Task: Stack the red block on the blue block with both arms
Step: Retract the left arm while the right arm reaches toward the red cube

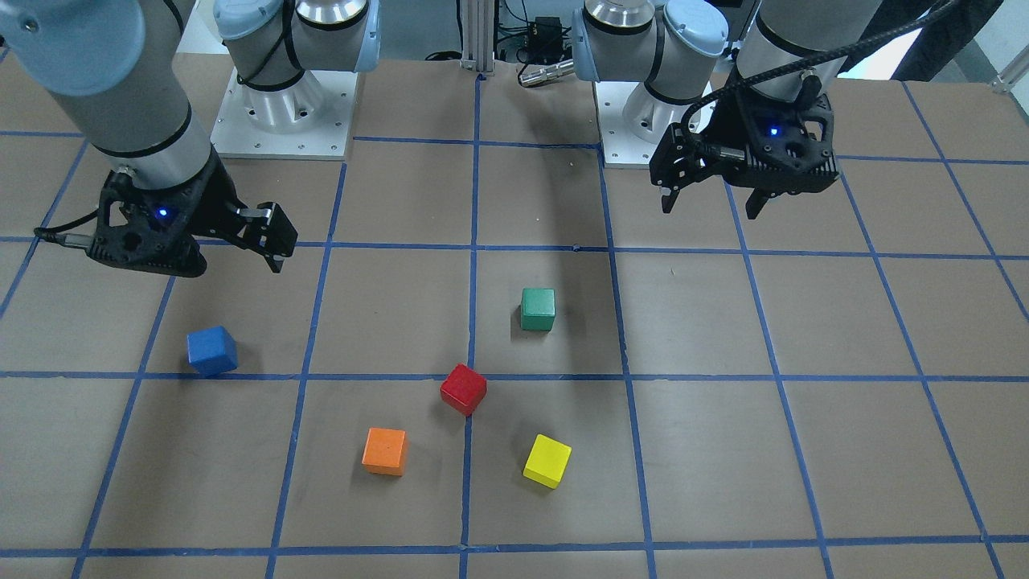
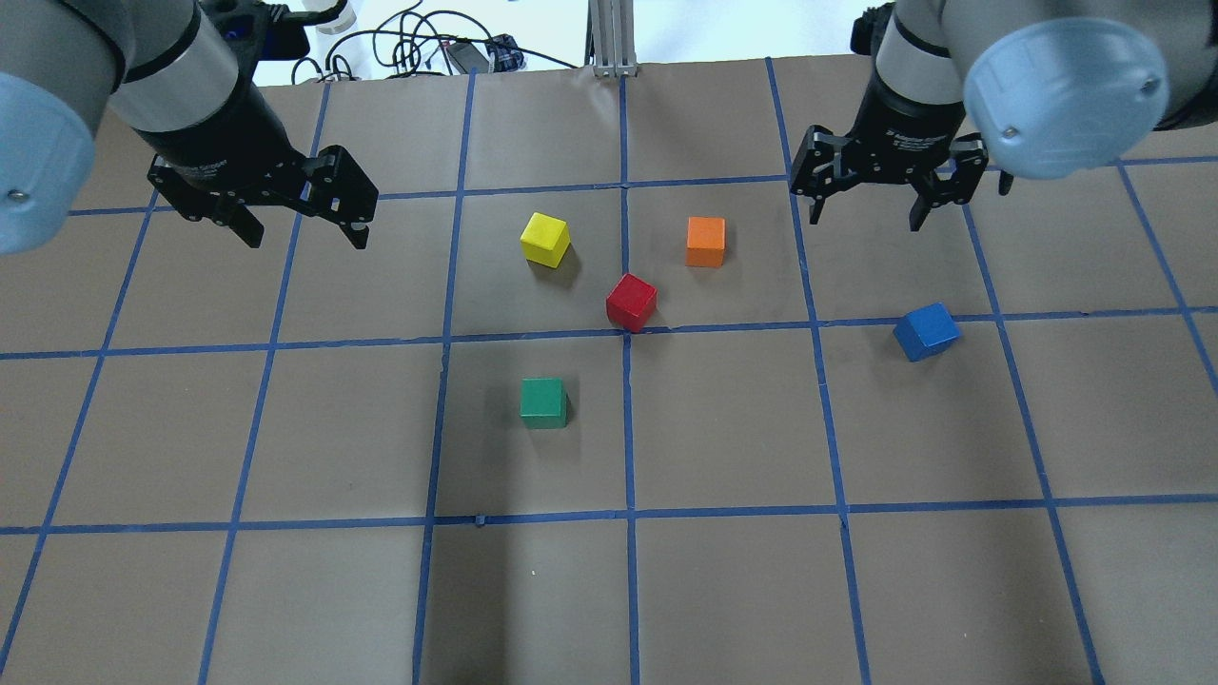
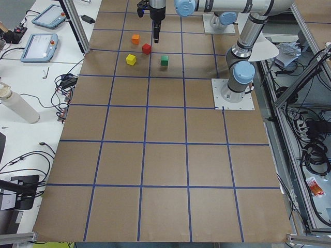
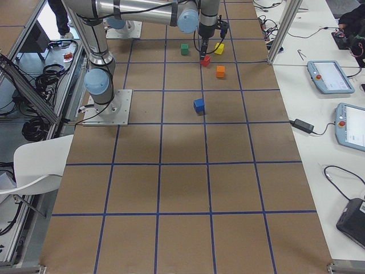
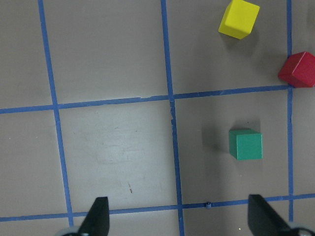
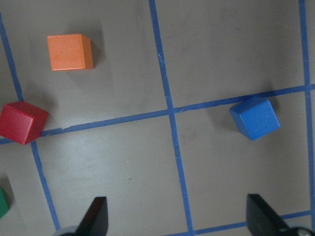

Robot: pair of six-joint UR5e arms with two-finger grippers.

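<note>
The robot's right gripper should next move away from the blue block and close on opposite sides of the red block [image 1: 463,390] [image 6: 22,123], between the green block and the orange block.
The red block [image 2: 631,302] sits on the table near the middle, on a blue tape line, and also shows in the front view [image 1: 463,388]. The blue block [image 2: 926,331] lies apart from it on the robot's right, turned askew [image 1: 212,351]. My left gripper [image 2: 304,217] hovers open and empty above the table, far left of the red block; its wrist view shows the red block [image 5: 298,70] at the right edge. My right gripper [image 2: 866,217] hovers open and empty just beyond the blue block, which shows in its wrist view [image 6: 255,118].
A yellow block [image 2: 545,239] and an orange block [image 2: 705,242] lie just beyond the red block. A green block [image 2: 543,402] lies nearer the robot. The arm bases [image 1: 281,121] stand at the table's robot side. Blue tape lines grid the brown table.
</note>
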